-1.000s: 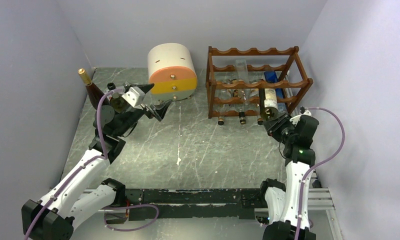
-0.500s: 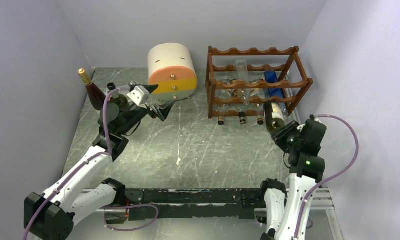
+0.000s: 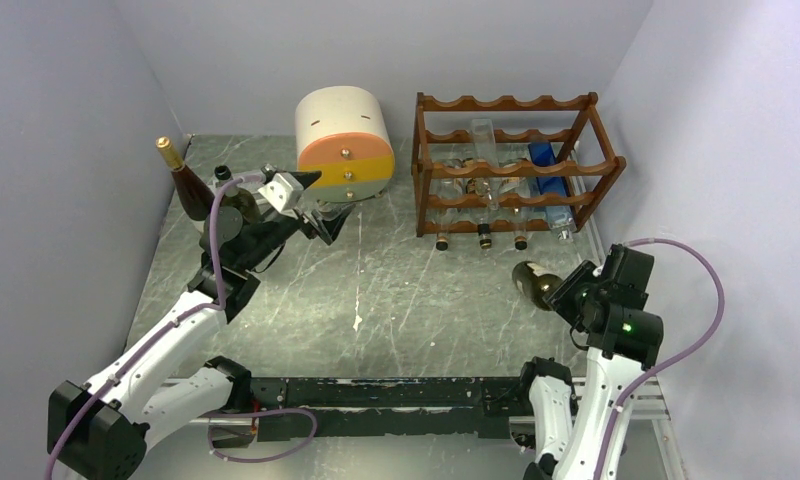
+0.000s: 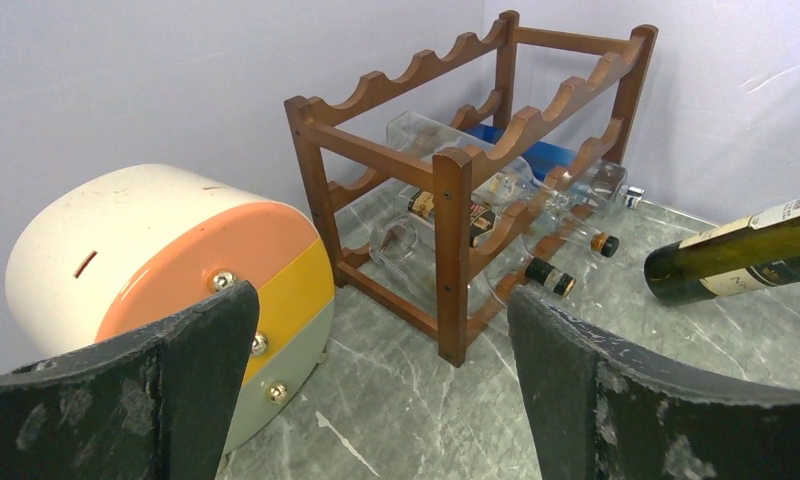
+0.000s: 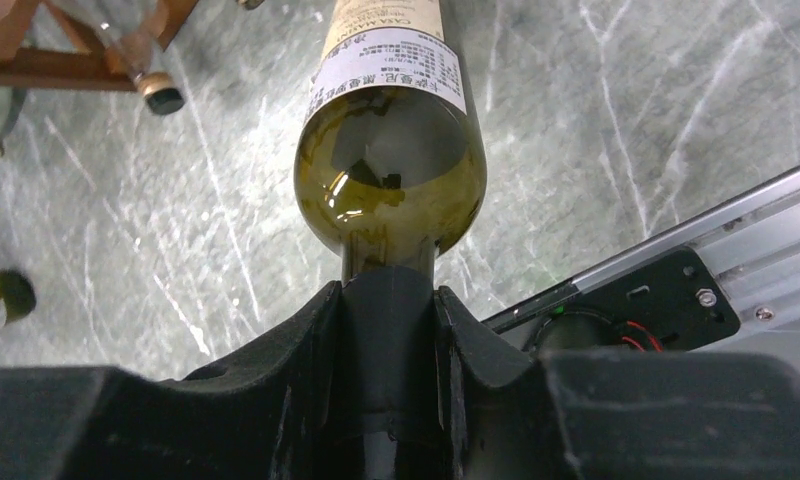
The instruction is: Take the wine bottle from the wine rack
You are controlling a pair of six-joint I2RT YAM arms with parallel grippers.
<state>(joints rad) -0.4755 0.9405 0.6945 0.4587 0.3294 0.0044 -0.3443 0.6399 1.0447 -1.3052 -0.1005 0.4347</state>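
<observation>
I should hand the wine bottle from my right gripper to my left gripper over the table (image 3: 386,272) in front of the drawer unit.
The wine bottle (image 3: 532,281) is dark green glass with a pale label, and my right gripper (image 3: 568,292) is shut on its neck. It hangs roughly level over the table, in front of the wine rack (image 3: 506,103) and apart from it. In the right wrist view the bottle (image 5: 391,150) points away from the gripper (image 5: 388,300), with a corner of the rack (image 5: 36,70) at the top left. The left wrist view shows the bottle (image 4: 746,262) at the right and the rack (image 4: 454,250) behind. My left gripper (image 3: 316,203) hovers open and empty near the drawer unit.
A cream, orange and yellow drawer unit (image 3: 344,135) stands left of the rack. Clear glass bottles (image 3: 486,180) lie in the rack's lower tiers. A brown bottle (image 3: 181,175) stands upright at the back left. Walls close in on both sides; a metal rail (image 5: 676,270) runs along the near edge.
My right arm has drawn back toward the near right, pulling the wine bottle out of the rack's lower tier into the air. The left arm has shifted slightly toward the drawer unit.
</observation>
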